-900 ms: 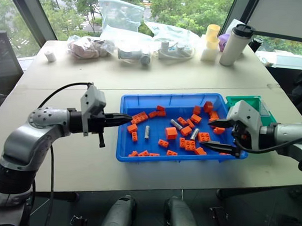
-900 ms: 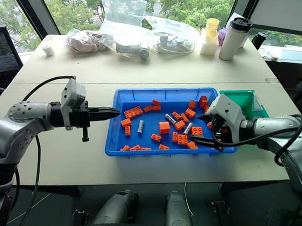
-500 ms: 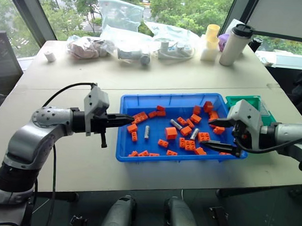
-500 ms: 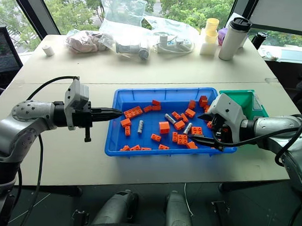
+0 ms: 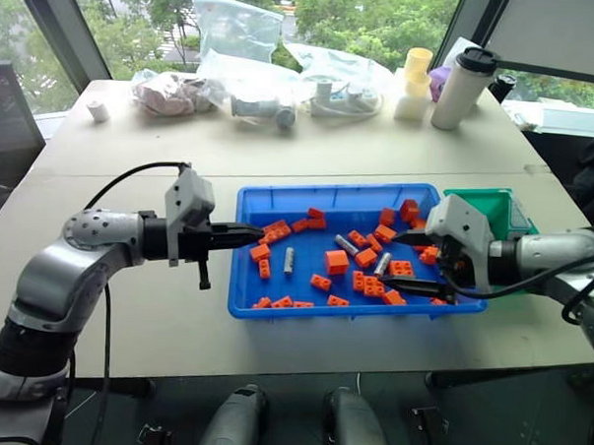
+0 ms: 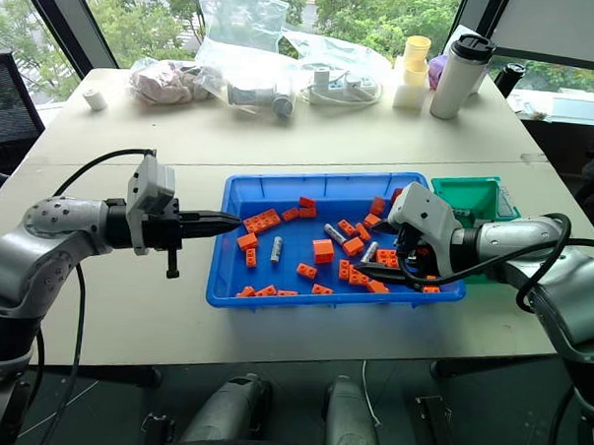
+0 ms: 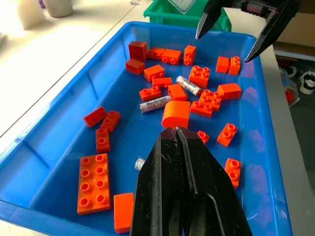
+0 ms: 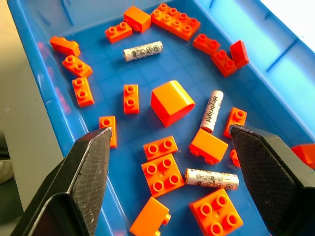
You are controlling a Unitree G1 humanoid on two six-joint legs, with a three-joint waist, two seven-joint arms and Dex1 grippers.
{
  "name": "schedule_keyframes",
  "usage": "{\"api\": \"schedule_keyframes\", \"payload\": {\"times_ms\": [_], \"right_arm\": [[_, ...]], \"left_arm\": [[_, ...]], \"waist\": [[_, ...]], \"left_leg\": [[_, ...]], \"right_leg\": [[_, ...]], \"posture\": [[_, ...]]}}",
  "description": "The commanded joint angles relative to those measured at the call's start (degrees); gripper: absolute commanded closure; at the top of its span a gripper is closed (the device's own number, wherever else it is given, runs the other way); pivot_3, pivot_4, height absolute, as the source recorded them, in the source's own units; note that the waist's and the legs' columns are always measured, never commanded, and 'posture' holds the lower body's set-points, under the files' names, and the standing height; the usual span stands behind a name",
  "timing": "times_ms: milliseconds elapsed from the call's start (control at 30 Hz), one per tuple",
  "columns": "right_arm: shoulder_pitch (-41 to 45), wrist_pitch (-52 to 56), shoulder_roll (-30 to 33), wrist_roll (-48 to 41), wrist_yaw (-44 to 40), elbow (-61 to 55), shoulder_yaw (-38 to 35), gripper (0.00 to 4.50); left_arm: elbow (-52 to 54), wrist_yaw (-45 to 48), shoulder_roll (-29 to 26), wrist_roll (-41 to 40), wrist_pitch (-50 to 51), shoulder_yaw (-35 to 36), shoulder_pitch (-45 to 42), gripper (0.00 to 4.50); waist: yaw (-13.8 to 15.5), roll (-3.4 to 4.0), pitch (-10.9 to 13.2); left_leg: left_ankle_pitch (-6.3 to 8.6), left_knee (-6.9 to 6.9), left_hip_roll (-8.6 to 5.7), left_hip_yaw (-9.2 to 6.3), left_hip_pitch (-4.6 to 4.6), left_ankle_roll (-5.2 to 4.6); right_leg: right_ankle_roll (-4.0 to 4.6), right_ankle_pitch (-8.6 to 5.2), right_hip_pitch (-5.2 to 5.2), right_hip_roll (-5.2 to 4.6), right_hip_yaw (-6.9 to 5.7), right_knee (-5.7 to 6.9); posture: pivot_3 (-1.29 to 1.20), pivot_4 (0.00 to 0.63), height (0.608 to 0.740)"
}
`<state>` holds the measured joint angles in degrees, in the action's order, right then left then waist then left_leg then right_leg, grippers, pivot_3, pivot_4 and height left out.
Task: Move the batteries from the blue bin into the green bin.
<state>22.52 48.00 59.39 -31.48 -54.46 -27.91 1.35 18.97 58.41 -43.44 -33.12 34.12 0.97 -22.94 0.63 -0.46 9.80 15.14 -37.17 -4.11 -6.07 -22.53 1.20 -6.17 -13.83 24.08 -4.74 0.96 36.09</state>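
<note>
One silver battery is farthest from the green bin. My right gripper will go to it next and close lengthwise on that battery's ends [image 5: 288, 261] [image 8: 143, 51].
The blue bin [image 5: 330, 193] lies on the table and holds many orange bricks and three silver batteries [image 5: 288, 260] [image 5: 346, 245] [image 5: 382, 264]. The green bin [image 5: 492, 205] stands against its right end. My right gripper [image 5: 407, 261] is open, low over the right part of the blue bin. The right wrist view has its fingers [image 8: 93, 162] straddling bricks, with one battery [image 8: 211, 178] lying between them and another [image 8: 211, 110] just beyond. My left gripper [image 5: 260, 237] is shut and empty, pointing level over the bin's left rim, its fingers [image 7: 175, 147] pressed together.
Orange bricks [image 5: 337, 261] lie scattered among the batteries. At the table's far edge are plastic bags [image 5: 236, 28], a white tumbler [image 5: 464, 87], yellow cups [image 5: 416, 80] and a small white roll [image 5: 99, 110]. Bare tabletop lies left of and in front of the blue bin.
My right gripper has moved left, further in over the blue bin, still open. The left gripper shifted slightly right early on, then held still, shut.
</note>
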Motion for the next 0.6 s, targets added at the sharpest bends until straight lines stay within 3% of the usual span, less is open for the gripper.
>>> {"api": "schedule_keyframes", "payload": {"times_ms": [33,167,300,600], "right_arm": [[4.69,-1.94,-2.93,2.1,-0.41,0.83,3.89,0.58],[10.67,-4.19,-8.4,6.06,-1.55,5.0,11.35,0.58],[19.65,-8.56,-19.18,12.17,-2.59,15.16,20.91,0.58],[26.07,-18.85,-31.27,22.9,-5.65,33.19,30.08,0.58]], "left_arm": [[0.42,-0.4,0.14,-0.14,-0.71,0.95,-1.51,4.5],[0.09,-0.22,0.02,-0.38,-0.23,1.0,-2.0,4.5],[0.19,-0.52,-0.06,-0.56,0.64,0.99,-2.63,4.5],[1.94,-2.43,0.46,-1.4,2.56,1.35,-3.14,4.5]], "waist": [[-0.15,-0.01,0.0],[-0.39,-0.01,0.01],[-1.03,-0.03,0.05],[-1.4,-0.04,0.05]], "left_leg": [[0.0,0.0,0.0,0.0,0.0,0.0],[0.0,0.0,0.01,-0.01,0.02,0.01],[-0.01,-0.01,0.0,0.0,0.01,0.02],[-0.03,0.03,-0.08,-0.04,-0.08,0.06]], "right_leg": [[0.0,0.0,0.0,0.0,0.0,0.0],[-0.01,0.01,0.01,0.03,0.01,0.02],[-0.01,0.02,0.03,0.07,0.01,0.02],[-0.02,0.03,0.2,0.05,0.04,0.06]], "posture": [[0.0,0.15,0.74],[0.0,0.15,0.74],[0.0,0.15,0.74],[0.0,0.15,0.74]]}}
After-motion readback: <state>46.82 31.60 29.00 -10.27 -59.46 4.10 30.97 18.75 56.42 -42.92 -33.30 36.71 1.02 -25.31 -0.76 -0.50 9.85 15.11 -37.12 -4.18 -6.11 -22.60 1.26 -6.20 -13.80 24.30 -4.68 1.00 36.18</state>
